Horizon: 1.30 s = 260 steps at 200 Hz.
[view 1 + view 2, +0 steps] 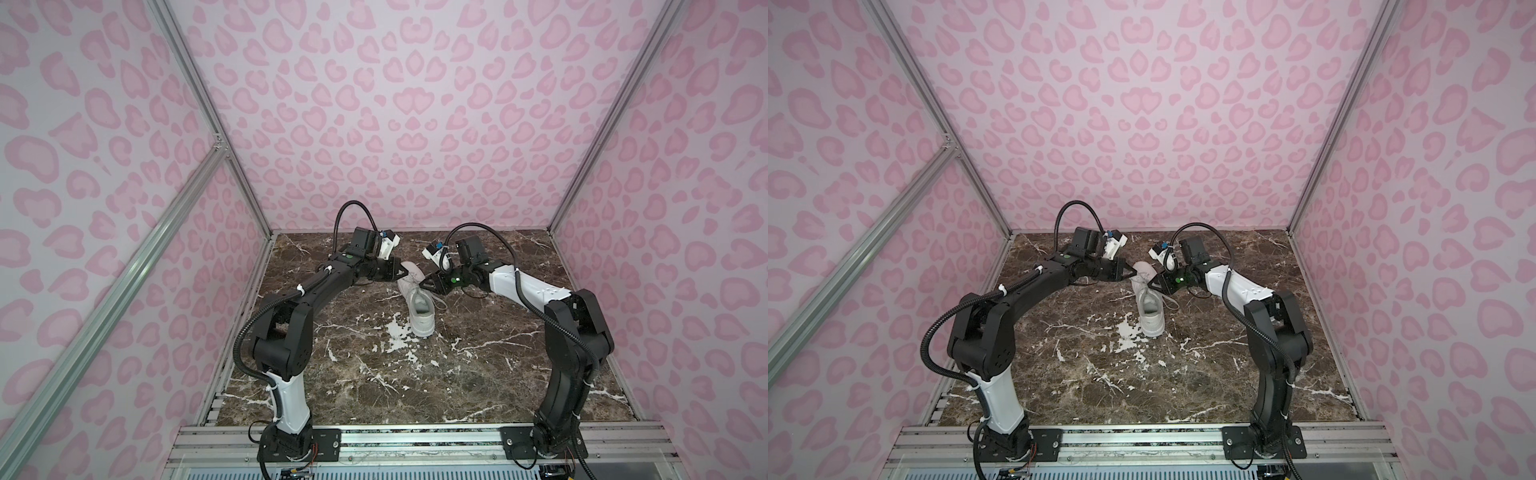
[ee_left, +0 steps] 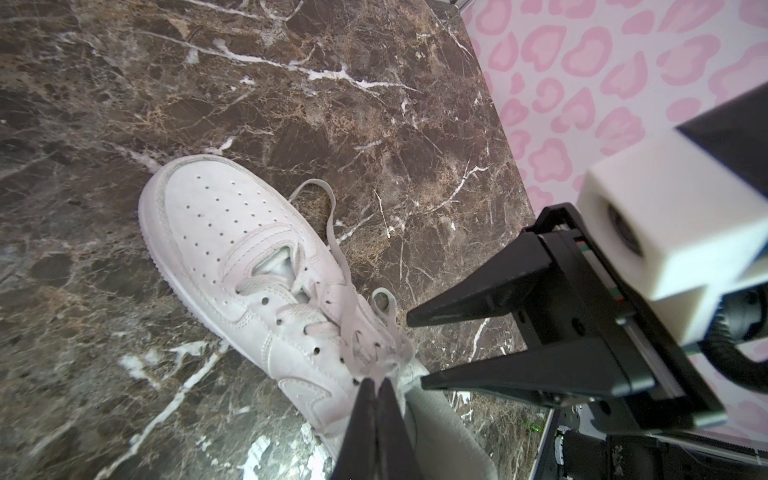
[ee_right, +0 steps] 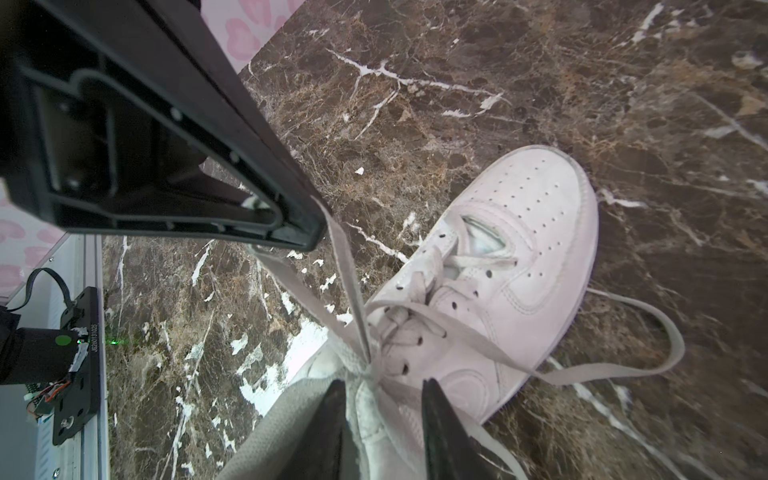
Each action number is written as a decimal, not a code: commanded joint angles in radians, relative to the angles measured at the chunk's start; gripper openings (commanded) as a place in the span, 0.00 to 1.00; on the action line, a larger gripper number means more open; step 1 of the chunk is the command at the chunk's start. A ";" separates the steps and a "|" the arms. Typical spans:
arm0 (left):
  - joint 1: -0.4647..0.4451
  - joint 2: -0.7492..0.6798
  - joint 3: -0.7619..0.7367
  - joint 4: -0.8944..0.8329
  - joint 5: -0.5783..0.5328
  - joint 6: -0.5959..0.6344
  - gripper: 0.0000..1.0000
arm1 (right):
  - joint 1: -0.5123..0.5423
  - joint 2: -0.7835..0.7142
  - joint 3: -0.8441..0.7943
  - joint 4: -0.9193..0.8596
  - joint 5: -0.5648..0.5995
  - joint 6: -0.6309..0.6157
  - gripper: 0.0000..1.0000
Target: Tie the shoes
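Observation:
I will pinch the base at the knot [image 3: 366, 370] of the narrow, taut lace loop with my right gripper before my left gripper, which alone holds the loop, opens.
The shoe, a single white low-top sneaker [image 1: 419, 307] [image 1: 1149, 309], lies on the brown marble table with its toe toward the back wall. My left gripper [image 1: 405, 272] [image 2: 376, 384] is shut on a lace just above the knot over the tongue. In the right wrist view two flat lace strands [image 3: 347, 270] run taut from the left gripper's tip [image 3: 313, 226] down to the knot over the tongue. My right gripper [image 1: 424, 284] [image 3: 384, 386] is open over the shoe's collar, its fingers [image 2: 457, 316] apart on either side of the tongue. A loose lace loop [image 3: 673, 340] trails on the table.
The marble tabletop [image 1: 415, 382] is boxed in by pink patterned walls [image 1: 395, 124] at the back and on both sides. An aluminium rail [image 1: 415, 440] carrying both arm bases runs along the front edge. The two grippers are close together above the shoe.

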<state>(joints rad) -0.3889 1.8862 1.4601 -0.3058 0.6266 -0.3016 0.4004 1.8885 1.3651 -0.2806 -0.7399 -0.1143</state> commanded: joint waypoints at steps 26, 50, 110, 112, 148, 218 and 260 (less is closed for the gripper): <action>0.002 0.004 0.030 -0.044 -0.007 0.043 0.03 | 0.014 0.044 0.043 -0.047 -0.066 -0.046 0.33; 0.003 0.013 0.052 -0.070 -0.002 0.056 0.03 | 0.017 0.069 0.052 -0.031 -0.068 -0.037 0.32; -0.001 0.023 0.144 -0.263 -0.111 0.183 0.03 | 0.007 0.106 0.034 0.012 -0.010 -0.009 0.25; -0.001 0.024 0.148 -0.271 -0.117 0.190 0.03 | 0.005 0.106 0.033 0.015 -0.010 -0.007 0.24; -0.026 0.060 0.242 -0.410 -0.234 0.274 0.03 | 0.005 0.127 0.025 0.031 -0.011 0.014 0.20; -0.064 -0.033 0.180 -0.278 -0.428 0.237 0.03 | 0.000 0.152 0.015 0.052 -0.010 0.041 0.16; -0.081 0.004 0.245 -0.358 -0.438 0.273 0.03 | -0.003 0.153 0.018 0.052 -0.021 0.041 0.15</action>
<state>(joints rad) -0.4732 1.8851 1.6821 -0.6731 0.2428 -0.0521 0.4046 2.0201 1.3933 -0.1356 -0.8642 -0.0853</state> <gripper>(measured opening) 0.050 0.157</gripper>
